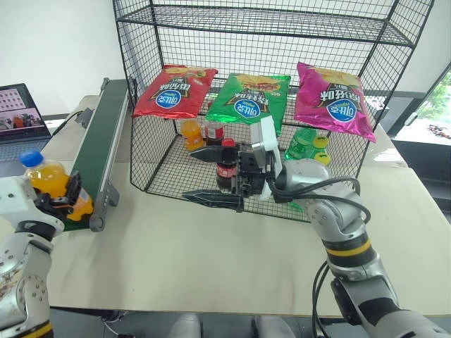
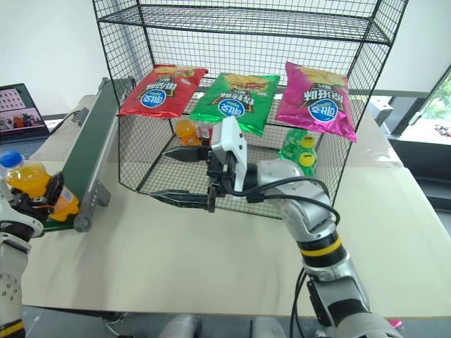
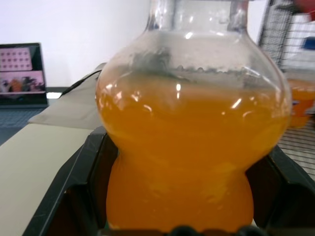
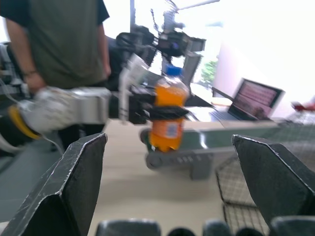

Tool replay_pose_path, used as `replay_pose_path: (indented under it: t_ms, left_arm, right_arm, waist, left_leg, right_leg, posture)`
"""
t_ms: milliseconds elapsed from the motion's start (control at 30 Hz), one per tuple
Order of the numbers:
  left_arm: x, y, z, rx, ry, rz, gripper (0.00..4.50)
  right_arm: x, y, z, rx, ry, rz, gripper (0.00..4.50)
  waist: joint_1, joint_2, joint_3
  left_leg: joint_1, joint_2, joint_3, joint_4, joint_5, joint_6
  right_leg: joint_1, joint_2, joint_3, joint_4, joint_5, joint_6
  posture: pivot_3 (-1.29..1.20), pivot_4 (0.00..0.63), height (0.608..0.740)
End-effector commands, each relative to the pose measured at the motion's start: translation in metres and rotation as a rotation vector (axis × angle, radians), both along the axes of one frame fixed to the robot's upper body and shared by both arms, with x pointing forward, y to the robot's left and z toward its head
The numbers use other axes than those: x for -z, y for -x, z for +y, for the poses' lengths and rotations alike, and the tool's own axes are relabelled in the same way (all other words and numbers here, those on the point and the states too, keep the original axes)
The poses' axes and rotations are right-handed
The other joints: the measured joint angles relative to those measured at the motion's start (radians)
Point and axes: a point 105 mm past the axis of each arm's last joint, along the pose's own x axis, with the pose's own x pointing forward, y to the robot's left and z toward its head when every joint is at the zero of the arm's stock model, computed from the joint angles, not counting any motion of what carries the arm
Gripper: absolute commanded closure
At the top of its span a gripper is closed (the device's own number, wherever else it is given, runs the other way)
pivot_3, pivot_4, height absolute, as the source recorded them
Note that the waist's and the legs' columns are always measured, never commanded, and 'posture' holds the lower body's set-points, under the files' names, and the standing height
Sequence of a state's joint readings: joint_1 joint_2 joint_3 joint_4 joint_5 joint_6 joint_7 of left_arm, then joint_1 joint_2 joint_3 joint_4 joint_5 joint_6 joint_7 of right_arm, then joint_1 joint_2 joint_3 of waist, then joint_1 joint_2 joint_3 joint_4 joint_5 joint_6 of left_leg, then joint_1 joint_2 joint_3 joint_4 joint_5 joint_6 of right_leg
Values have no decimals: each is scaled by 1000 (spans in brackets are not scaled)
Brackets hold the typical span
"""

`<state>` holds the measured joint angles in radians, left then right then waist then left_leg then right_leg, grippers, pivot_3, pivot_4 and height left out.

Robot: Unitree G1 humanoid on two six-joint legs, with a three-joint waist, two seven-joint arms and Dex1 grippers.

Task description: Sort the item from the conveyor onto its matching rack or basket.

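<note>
The orange soda bottle will go down in the rack's bottom bay [image 1: 173,178], in front of the other orange bottle, when my left gripper sets it there.
The item, a small orange soda bottle [image 1: 48,179] with a blue cap, is held in the air by the near end of the dark-green conveyor [image 1: 96,144]. My left gripper [image 1: 60,200] is shut on its lower body, and the bottle [image 3: 192,147] sits between the two black fingers in the left wrist view. The black wire rack [image 1: 143,105] rises at the middle of the table. My right gripper [image 1: 191,176] hangs open and empty in front of the rack's bottom bay, pointing left toward the bottle [image 4: 168,115].
Red [image 1: 174,90], green [image 1: 250,98] and pink [image 1: 332,98] snack bags lie on the rack's middle tier. The bottom bay holds an orange bottle [image 1: 191,134], cola bottles [image 1: 226,163] and green bottles [image 1: 309,144]. A laptop [image 1: 21,113] sits far left. A person [image 4: 59,39] stands beyond the table.
</note>
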<state>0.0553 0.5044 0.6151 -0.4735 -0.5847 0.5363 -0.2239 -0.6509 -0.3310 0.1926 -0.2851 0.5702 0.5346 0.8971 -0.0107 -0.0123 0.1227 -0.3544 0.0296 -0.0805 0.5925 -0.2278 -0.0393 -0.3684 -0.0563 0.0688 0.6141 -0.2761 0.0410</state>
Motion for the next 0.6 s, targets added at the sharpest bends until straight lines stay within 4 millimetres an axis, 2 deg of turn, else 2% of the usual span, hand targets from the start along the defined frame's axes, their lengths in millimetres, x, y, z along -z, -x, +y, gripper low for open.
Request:
replay_pose_path:
  t_ms: [33, 100, 200, 333, 500, 600]
  left_arm:
    - [-23, -1, -47, 152, -24, -46, 1507]
    - [-22, -10, -65, 205, -28, -37, 1507]
    - [-12, -35, -90, 277, -29, -28, 1507]
    - [5, -77, -105, 280, -8, -33, 1507]
    - [8, -118, -118, 287, -2, -83, 1507]
    - [9, -139, -118, 260, -29, -123, 1507]
  right_arm:
    - [11, 0, -11, 104, 29, -16, 0]
    - [22, -1, -13, 162, 55, -1, 0]
    - [35, -7, -14, 262, 64, 13, 0]
    - [41, -13, -11, 341, 61, 13, 0]
    - [40, -23, -5, 419, 39, 9, 0]
    - [38, -34, -3, 505, 37, -22, 0]
  waist:
    - [-1, -1, 0]
    - [-4, 0, 0]
    - [-5, 0, 1]
    - [-8, 0, 0]
    - [-9, 0, 1]
    - [-5, 0, 1]
  left_leg:
    - [0, 0, 0, 0, 0, 0]
    - [0, 0, 0, 0, 0, 0]
    - [0, 0, 0, 0, 0, 0]
    - [0, 0, 0, 0, 1, 0]
    - [-1, 1, 0, 0, 0, 0]
    - [-2, 0, 0, 0, 1, 0]
  right_leg:
    - [0, 0, 0, 0, 0, 0]
    - [0, 0, 0, 0, 0, 0]
    - [0, 2, 0, 1, 0, 0]
    - [0, 2, 1, 0, 0, 0]
    - [-1, 3, 0, -1, 0, -1]
    - [-1, 3, 0, -1, 0, 0]
  posture:
    - [0, 150, 738]
    - [0, 150, 738]
    - [0, 150, 738]
    - [0, 150, 738]
    - [0, 150, 738]
    - [0, 150, 738]
